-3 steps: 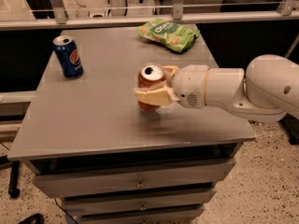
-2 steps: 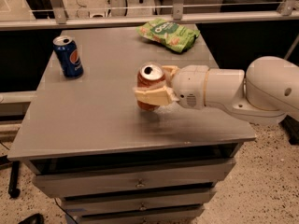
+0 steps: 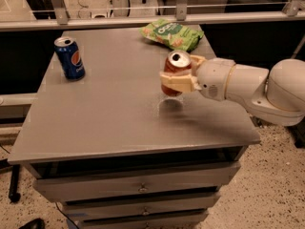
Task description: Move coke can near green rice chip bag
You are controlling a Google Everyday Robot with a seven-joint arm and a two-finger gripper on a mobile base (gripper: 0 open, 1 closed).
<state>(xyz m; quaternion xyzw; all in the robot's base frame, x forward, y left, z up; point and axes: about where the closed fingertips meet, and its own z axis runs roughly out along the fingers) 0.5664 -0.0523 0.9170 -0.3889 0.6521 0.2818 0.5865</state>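
Next, my gripper puts the coke can down between the green rice chip bag and the table's arm-side edge [image 3: 198, 58].
The coke can [image 3: 174, 64], red with a silver top, is held upright in my gripper [image 3: 181, 76], a little above the grey table [image 3: 109, 113]. The cream fingers [image 3: 175, 82] are shut around the can's body. The white arm reaches in from the right. The green rice chip bag [image 3: 171, 33] lies flat at the table's far edge, beyond the can and slightly left of it, apart from it.
A blue Pepsi can [image 3: 69, 57] stands upright at the far left of the table. A metal rail [image 3: 152, 19] runs behind the table's far edge. Drawers [image 3: 143, 187] sit below the front edge.
The gripper with the coke can has moved a little right and away, toward the chip bag, and the can is lifted slightly. The Pepsi can and bag have not moved.
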